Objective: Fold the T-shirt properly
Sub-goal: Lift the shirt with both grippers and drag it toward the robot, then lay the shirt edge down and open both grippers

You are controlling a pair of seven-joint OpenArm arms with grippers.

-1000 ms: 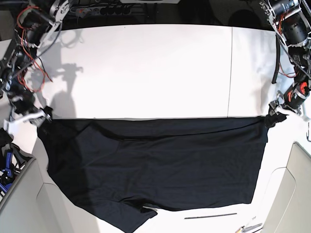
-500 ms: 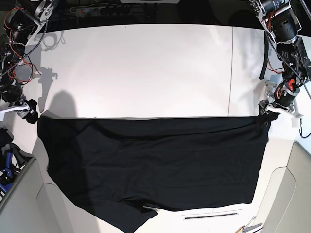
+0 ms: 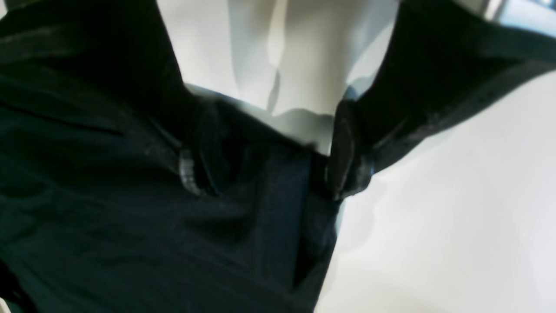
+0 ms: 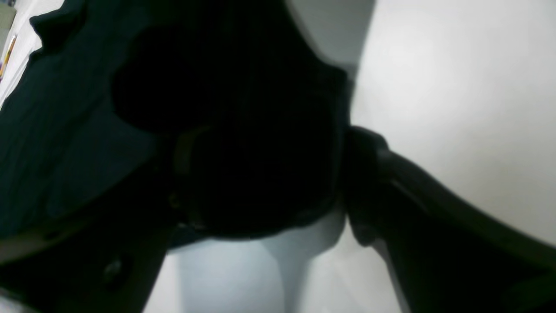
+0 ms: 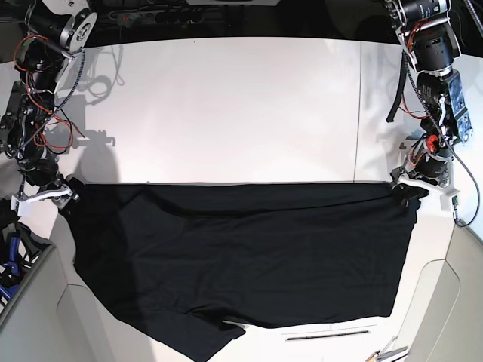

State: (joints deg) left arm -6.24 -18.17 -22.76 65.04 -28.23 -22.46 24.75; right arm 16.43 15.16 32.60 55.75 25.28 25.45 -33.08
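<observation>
The black T-shirt lies too far toward the front, so both my grippers should pinch the two corners (image 5: 411,213) of its long edge nearest me and drag it back before folding.
The black T-shirt (image 5: 241,256) lies spread flat across the near half of the white table (image 5: 226,105), its straight top edge running left to right. My left gripper (image 5: 407,194) sits at the shirt's top right corner. In the left wrist view this gripper (image 3: 267,167) is open, its fingertips (image 3: 343,161) wide apart with the fabric (image 3: 108,208) lying in the gap. My right gripper (image 5: 66,194) is at the top left corner. In the dark right wrist view it (image 4: 269,182) stands open, straddling the cloth (image 4: 65,130).
A seam (image 5: 358,113) splits the tabletop near the right. Grey panels flank the front corners (image 5: 34,317) (image 5: 453,279). A thin dark rod (image 5: 328,335) lies near the front edge, with pencils (image 5: 385,353) beside it. Cables (image 5: 151,13) run along the back.
The left gripper has opened wider and slid in toward the shirt's right corner. The right gripper swung out left, then came back onto the left corner. The shirt has barely shifted.
</observation>
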